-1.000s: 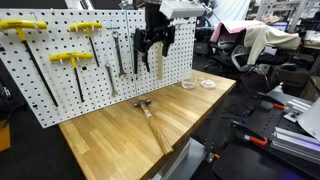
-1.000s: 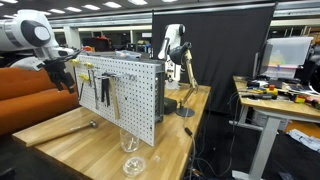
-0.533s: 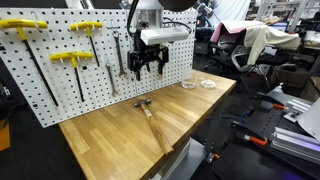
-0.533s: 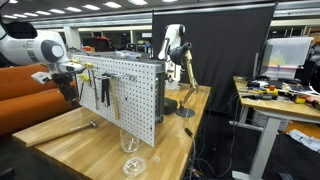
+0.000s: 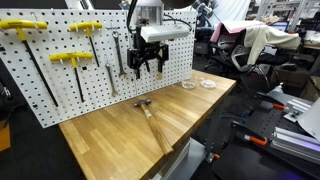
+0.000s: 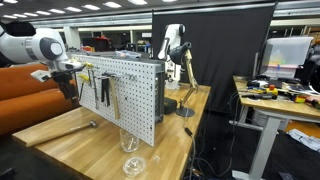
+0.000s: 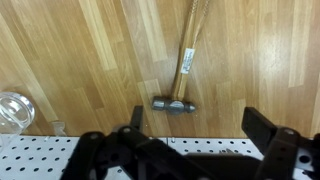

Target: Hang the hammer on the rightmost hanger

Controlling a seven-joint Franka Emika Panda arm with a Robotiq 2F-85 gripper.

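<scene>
The robot's gripper needs to close on the upper handle of the hammer [image 5: 147,110] [image 7: 180,87], between the hammer's white label and its dark head.
The hammer [image 5: 152,122] lies flat on the wooden table, its dark head [image 5: 142,103] toward the white pegboard [image 5: 60,80] and its pale handle running toward the table's front edge. It also shows in an exterior view [image 6: 70,128] and in the wrist view [image 7: 183,75], head at the bottom. My gripper [image 5: 147,66] hangs open and empty above the hammer's head, in front of the pegboard. In the wrist view the two dark fingers [image 7: 200,135] stand wide apart over the board's lower edge.
Yellow T-handled tools [image 5: 70,60] and black-handled pliers [image 5: 122,55] hang on the pegboard. A glass and a glass dish [image 5: 197,85] sit at the table's far end. The glass [image 6: 126,142] and the glass dish [image 6: 133,165] stand in front of the board. A desk lamp [image 6: 184,75] stands farther back.
Over the last second my gripper moved down and sideways along the pegboard to a spot above the hammer's head. It has moved only slightly in the last half second. The hammer has not moved.
</scene>
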